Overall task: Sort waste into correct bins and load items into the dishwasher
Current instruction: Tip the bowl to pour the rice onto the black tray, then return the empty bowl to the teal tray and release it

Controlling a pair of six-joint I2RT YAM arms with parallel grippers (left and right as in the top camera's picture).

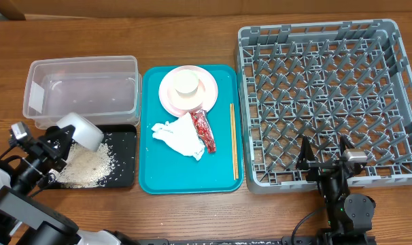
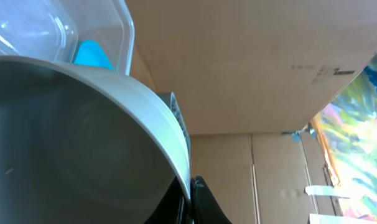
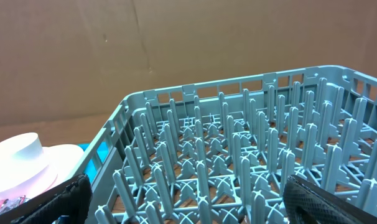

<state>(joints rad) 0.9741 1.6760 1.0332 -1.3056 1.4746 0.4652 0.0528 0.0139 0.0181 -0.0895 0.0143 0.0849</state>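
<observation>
I should let go of the white bowl with my left gripper on the teal tray's near corner [image 1: 163, 174], in front of the crumpled napkin.
My left gripper [image 1: 60, 141] is shut on the rim of a white bowl [image 1: 82, 130], tilted over the black tray [image 1: 126, 146]. Loose rice [image 1: 87, 167] lies in that tray. In the left wrist view the bowl [image 2: 83, 137] fills the lower left of the frame, its rim pinched between the fingers [image 2: 191, 202]. The clear tub [image 1: 83, 88] stands behind the tray. A pink plate [image 1: 207, 88] with a white cup [image 1: 187, 82], a crumpled napkin [image 1: 182, 139] and a red wrapper [image 1: 204, 131] lie on the teal tray [image 1: 151, 177]. My right gripper [image 1: 326, 158] is open over the grey dish rack's [image 1: 328, 82] front edge. A second bowl, a pink one, shows on the plate under the white cup.
Wooden chopsticks [image 1: 233, 139] lie along the teal tray's right side. The right wrist view shows rack pegs [image 3: 238, 155] between the fingers [image 3: 188, 205], with the cup [image 3: 17, 158] at left. Cardboard walls stand behind the table.
</observation>
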